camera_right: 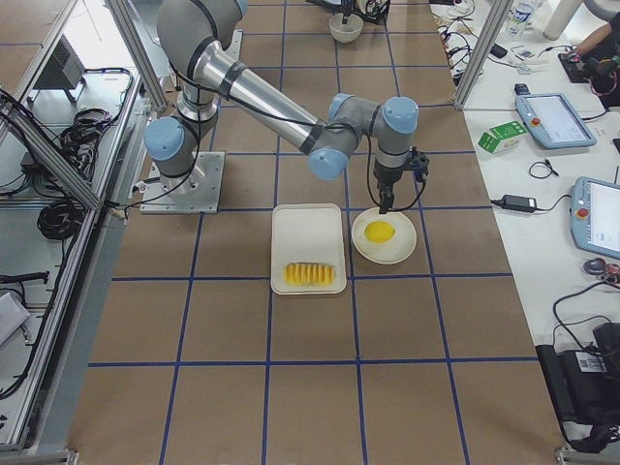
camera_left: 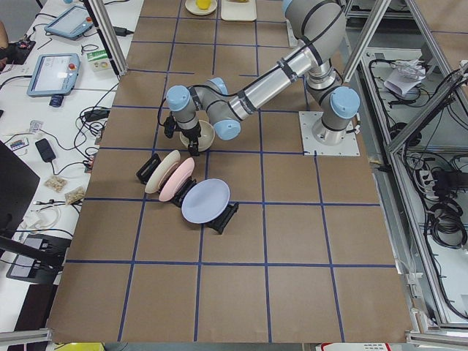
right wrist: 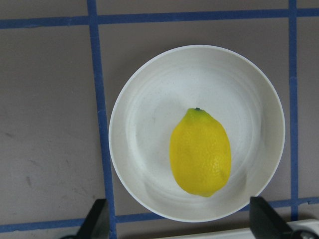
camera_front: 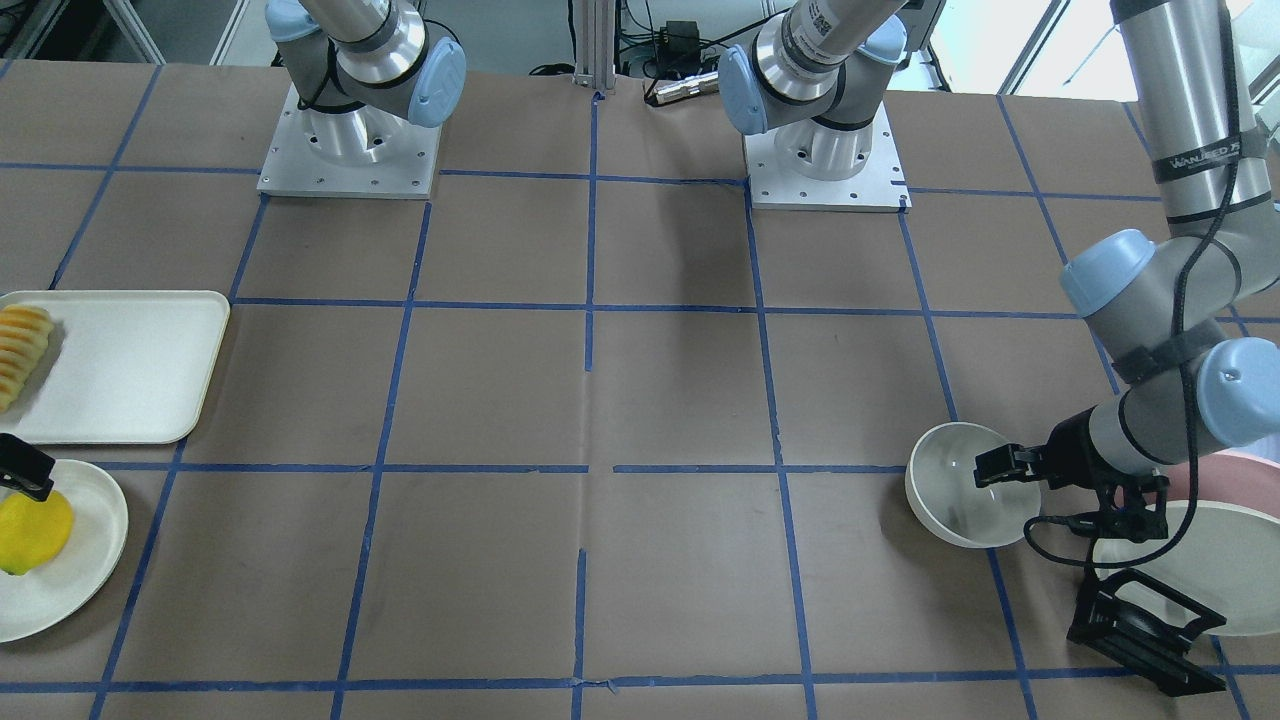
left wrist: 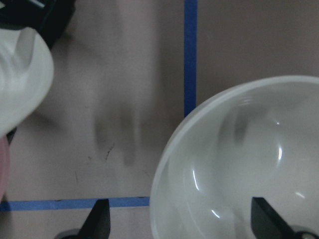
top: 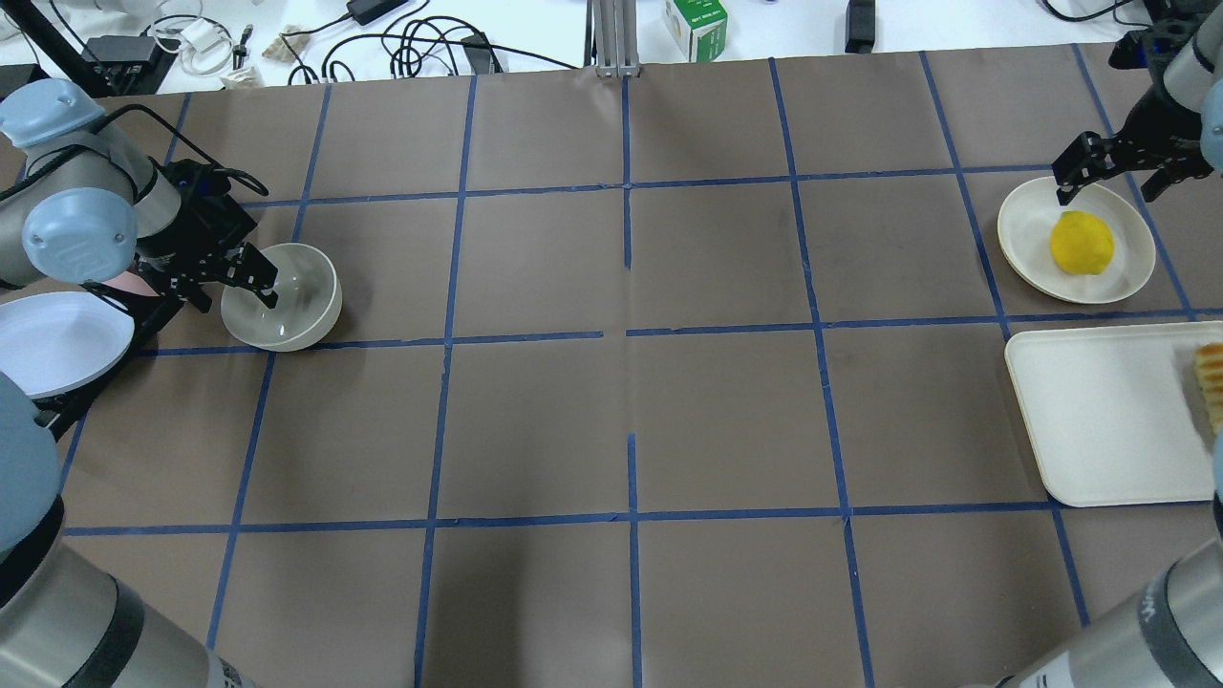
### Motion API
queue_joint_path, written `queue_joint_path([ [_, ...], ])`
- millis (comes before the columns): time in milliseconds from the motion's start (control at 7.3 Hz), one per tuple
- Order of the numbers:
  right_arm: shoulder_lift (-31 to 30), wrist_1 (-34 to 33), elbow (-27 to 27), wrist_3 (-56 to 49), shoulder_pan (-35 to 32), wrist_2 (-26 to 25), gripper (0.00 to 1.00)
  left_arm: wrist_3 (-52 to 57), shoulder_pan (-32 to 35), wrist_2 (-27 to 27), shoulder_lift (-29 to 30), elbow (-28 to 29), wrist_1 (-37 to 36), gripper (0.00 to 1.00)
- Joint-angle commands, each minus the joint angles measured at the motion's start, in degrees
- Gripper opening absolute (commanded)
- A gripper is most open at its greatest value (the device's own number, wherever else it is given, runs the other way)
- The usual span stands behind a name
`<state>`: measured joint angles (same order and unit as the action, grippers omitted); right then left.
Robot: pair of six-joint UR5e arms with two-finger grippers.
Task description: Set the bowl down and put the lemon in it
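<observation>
I need to move my right gripper down to the yellow lemon on the off-white plate next and close it around the lemon's middle (camera_front: 32,530) (right wrist: 201,153).
The off-white bowl (top: 296,298) stands upright on the table at my left side; it also shows in the front view (camera_front: 955,480) and the left wrist view (left wrist: 239,164). My left gripper (top: 234,285) is open and low at the bowl's rim, one finger inside the bowl and one outside (left wrist: 182,226). The yellow lemon (top: 1082,243) lies on a flat off-white plate (top: 1027,229) at the far right. My right gripper (top: 1108,180) is open and empty above it, fingers either side of the plate in the right wrist view (right wrist: 179,229), over the lemon (right wrist: 200,152).
A white rectangular tray (top: 1099,420) with a golden, ridged bread roll (top: 1212,382) lies beside the lemon's plate. A black rack (camera_front: 1140,620) holding several plates (top: 57,344) stands just behind the left gripper, near the table's left end.
</observation>
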<state>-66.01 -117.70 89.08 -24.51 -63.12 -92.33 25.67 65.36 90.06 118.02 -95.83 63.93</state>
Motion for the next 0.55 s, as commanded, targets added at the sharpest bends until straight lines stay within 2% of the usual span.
queue_joint_path([
  [0, 0.8, -0.9, -0.1, -3.6, 1.7, 0.2, 1.0, 1.5, -0.1, -0.2, 1.5, -0.4, -1.1, 1.0],
  [137, 0.5, -0.8, -0.2, -5.9, 3.7, 0.1, 1.0, 1.3, -0.1, -0.4, 1.6, -0.3, -2.0, 1.0],
  [274, -0.2, -0.7, -0.2, -8.3, 6.7, 1.1, 1.0, 1.3, -0.1, -2.8, 1.5, -0.2, -2.4, 0.55],
  [411, -0.3, -0.8, -0.2, -9.7, 8.2, 2.1, 1.0, 1.2, -0.1, -2.5, 1.5, 0.6, -2.5, 0.1],
])
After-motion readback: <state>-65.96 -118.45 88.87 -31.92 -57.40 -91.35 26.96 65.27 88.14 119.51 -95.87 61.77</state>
